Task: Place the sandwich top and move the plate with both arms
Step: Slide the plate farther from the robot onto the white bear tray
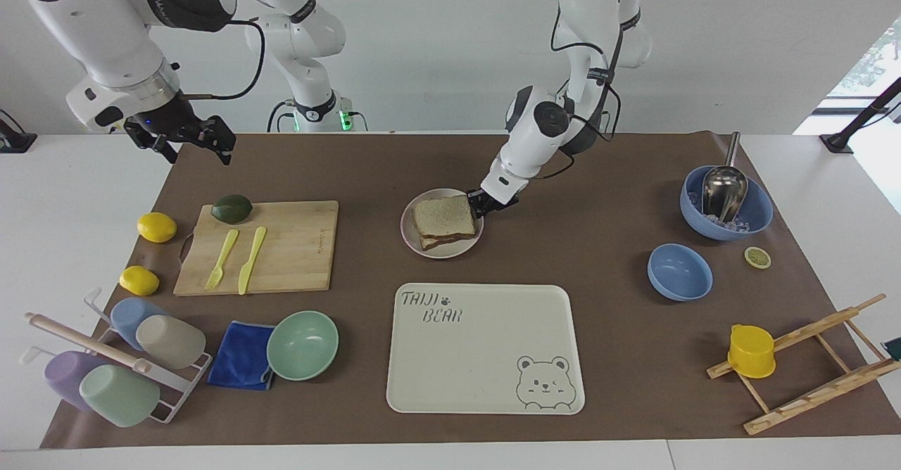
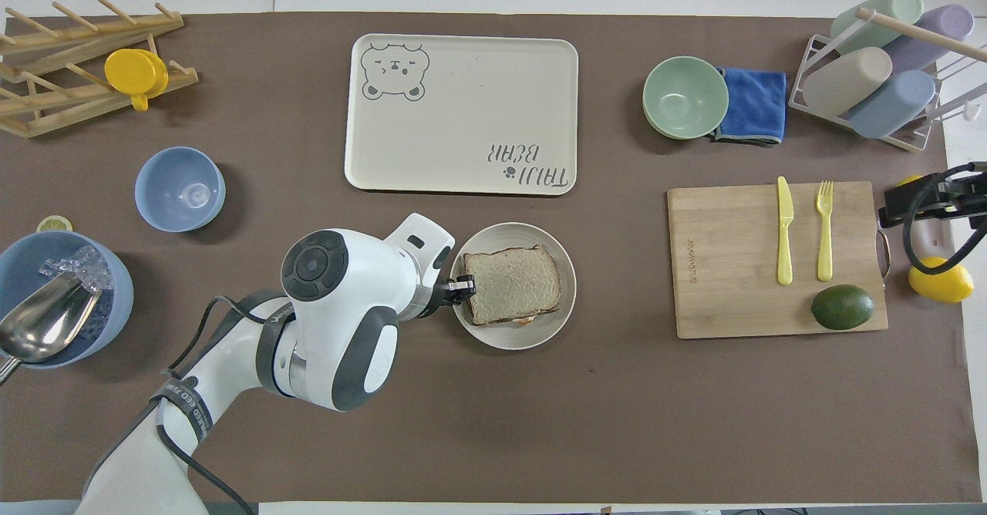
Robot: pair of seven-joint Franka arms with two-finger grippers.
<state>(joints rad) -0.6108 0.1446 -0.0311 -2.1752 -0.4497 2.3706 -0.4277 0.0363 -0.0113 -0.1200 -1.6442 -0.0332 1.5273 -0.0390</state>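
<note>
The robot's left gripper should release the plate on the bear-print tray (image 2: 471, 130) between the bear and the lettering.
The sandwich top (image 1: 443, 215) is a plain bread slice lying on the stacked sandwich on the small round plate (image 1: 450, 250). It also shows in the overhead view (image 2: 513, 284), as does the plate (image 2: 501, 338). My left gripper (image 1: 483, 204) is shut on the plate's rim at the side toward the left arm's end; it shows in the overhead view (image 2: 461, 287) too. My right gripper (image 1: 197, 148) is open and empty, raised over the table's edge at the right arm's end, above the lemon (image 2: 939, 280).
The bear-print tray (image 1: 486, 347) lies just farther from the robots than the plate. A cutting board (image 1: 281, 245) with fork, knife and avocado lies toward the right arm's end. A mint bowl (image 1: 303, 345), blue bowls (image 1: 679, 271), cup rack and wooden rack stand around.
</note>
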